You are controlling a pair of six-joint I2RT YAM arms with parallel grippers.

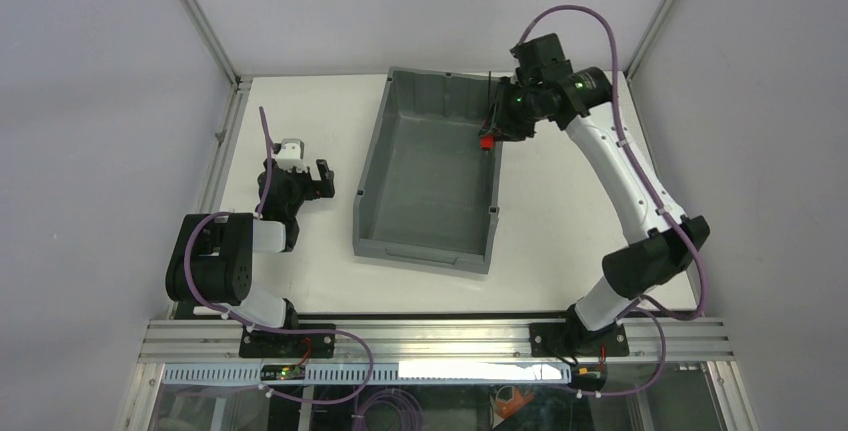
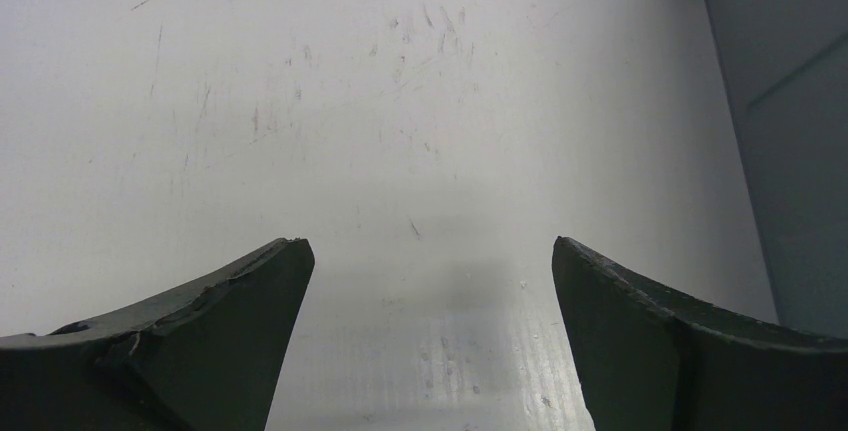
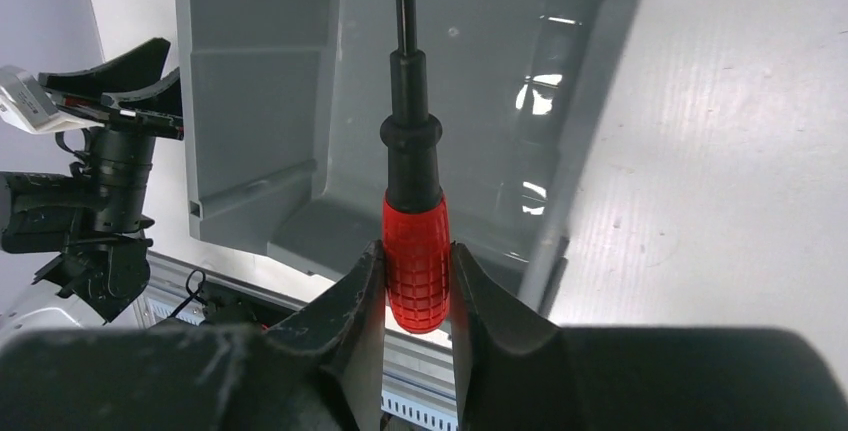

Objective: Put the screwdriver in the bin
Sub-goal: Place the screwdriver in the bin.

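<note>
My right gripper will put the screwdriver down on the middle of the grey bin's bottom [image 1: 432, 170] [image 3: 444, 31].
The screwdriver [image 3: 416, 261] has a short red handle and a thin black shaft. My right gripper [image 3: 416, 269] is shut on the red handle, and the shaft points away from the wrist over the grey bin [image 3: 300, 131]. In the top view the right gripper [image 1: 492, 131] holds the screwdriver [image 1: 485, 140] in the air over the right wall of the bin [image 1: 425, 176], near its far right corner. My left gripper [image 1: 322, 177] is open and empty, low over the table left of the bin. In the left wrist view it [image 2: 430, 251] shows bare table between its fingers.
The bin's wall [image 2: 790, 151] shows at the right edge of the left wrist view. White table surface lies around the bin. The aluminium rail [image 1: 430, 336] with both arm bases runs along the near edge. Frame posts stand at the back corners.
</note>
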